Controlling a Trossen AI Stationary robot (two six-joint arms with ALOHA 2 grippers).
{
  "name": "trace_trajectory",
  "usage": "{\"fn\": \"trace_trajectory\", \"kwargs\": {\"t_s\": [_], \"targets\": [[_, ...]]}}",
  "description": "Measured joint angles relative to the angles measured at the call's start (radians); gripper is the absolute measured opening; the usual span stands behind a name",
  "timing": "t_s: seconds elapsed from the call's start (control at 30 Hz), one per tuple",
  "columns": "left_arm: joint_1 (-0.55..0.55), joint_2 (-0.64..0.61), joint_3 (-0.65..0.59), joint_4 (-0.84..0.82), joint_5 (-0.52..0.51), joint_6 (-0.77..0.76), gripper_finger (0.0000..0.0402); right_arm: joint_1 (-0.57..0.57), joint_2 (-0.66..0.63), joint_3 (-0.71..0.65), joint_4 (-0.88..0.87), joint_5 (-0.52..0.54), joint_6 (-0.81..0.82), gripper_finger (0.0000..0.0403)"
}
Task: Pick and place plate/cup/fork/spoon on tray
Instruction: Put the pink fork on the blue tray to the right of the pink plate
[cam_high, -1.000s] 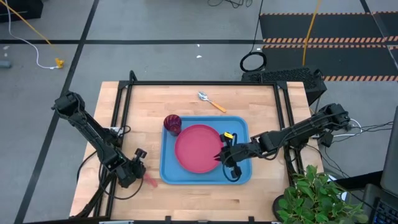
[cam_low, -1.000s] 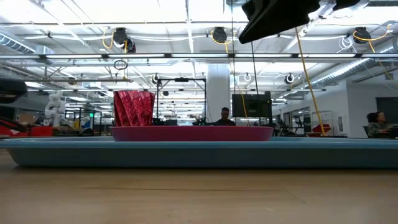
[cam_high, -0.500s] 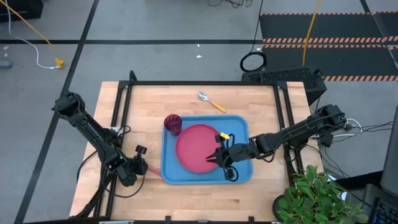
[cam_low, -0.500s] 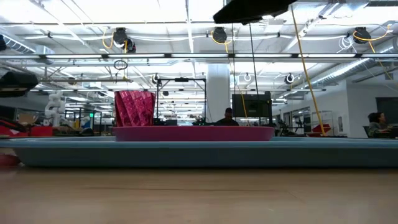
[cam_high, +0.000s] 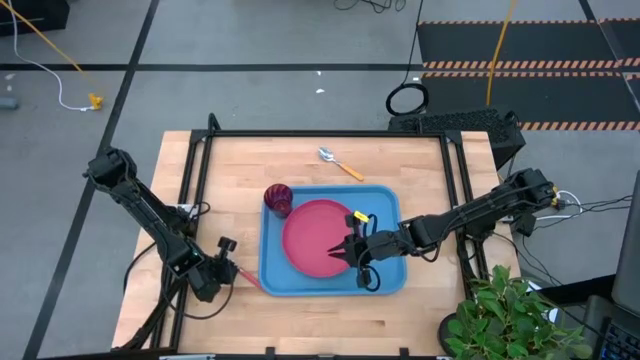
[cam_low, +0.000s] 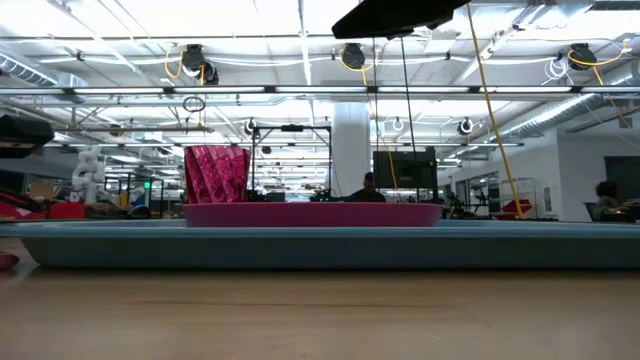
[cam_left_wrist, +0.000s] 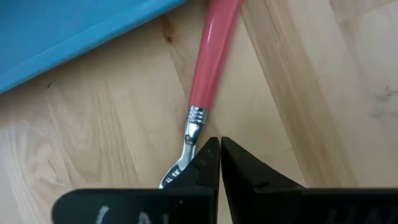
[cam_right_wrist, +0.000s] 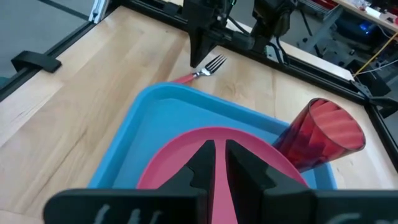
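The fork's metal neck is outside my left gripper's closed fingers, so I will open them and close them around it just below the fork's pink handle (cam_left_wrist: 193, 129) before I lift.
The fork (cam_left_wrist: 214, 56), pink handle and metal tines, lies flat on the wood just off the blue tray's (cam_high: 268, 262) near left corner. My left gripper (cam_left_wrist: 219, 152) stands shut over its neck, slanting down, and hides part of the tines. The pink plate (cam_high: 310, 235) and the dark red cup (cam_high: 277, 200) rest on the tray, the cup at its far left corner. The spoon (cam_high: 340, 164) lies on the table beyond the tray. My right gripper (cam_high: 338, 250) hovers shut above the plate, holding nothing. My left gripper comes from above, slanting down. The fingertips (cam_left_wrist: 205, 155) are beside the fork's metal neck (cam_left_wrist: 190, 132), just behind the tines. Nothing shows in the thin gap between the fingers. The fork stays flat on the table, its handle pointing at the tray.
Black frame rails (cam_high: 200, 180) run along the table's left, far and right sides. A potted plant (cam_high: 500, 320) stands at the near right corner. Bare wood lies along the near edge and left of the tray.
My left gripper has shut in place beside the fork. The fork has slid and turned on the table, its handle now reaching toward the tray's near left corner. My right gripper has moved a little toward the table's left over the plate and tipped.
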Motion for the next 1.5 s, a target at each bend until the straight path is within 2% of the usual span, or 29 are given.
{"fn": "trace_trajectory", "kwargs": {"t_s": [0.23, 0.43, 0.73, 0.87, 1.07, 1.37, 1.5], "targets": [[0.004, 0.000, 0.001, 0.023, -0.016, -0.022, 0.0021, 0.000, 0.000, 0.000, 0.000, -0.001, 0.000, 0.0031], [0.004, 0.000, 0.001, 0.022, -0.080, -0.014, 0.0031, 0.000, 0.000, 0.000, 0.001, -0.001, -0.004, 0.0031], [0.004, -0.001, 0.001, 0.021, -0.099, -0.003, 0.0145, 0.000, 0.000, 0.000, -0.012, -0.002, -0.004, 0.0031], [0.004, -0.002, -0.007, 0.027, -0.096, 0.032, 0.0166, 0.000, 0.000, 0.000, -0.019, -0.002, -0.004, 0.0031], [0.003, -0.005, -0.074, 0.087, -0.059, 0.002, 0.0154, 0.000, 0.000, 0.000, -0.021, -0.002, -0.004, 0.0031], [-0.007, -0.004, -0.128, 0.226, -0.058, 0.012, 0.0092, -0.001, 0.000, 0.000, -0.021, -0.003, -0.008, 0.0031], [-0.015, -0.002, -0.129, 0.265, -0.023, 0.024, 0.0066, -0.001, 0.000, 0.000, -0.021, -0.003, -0.008, 0.0031]]}}
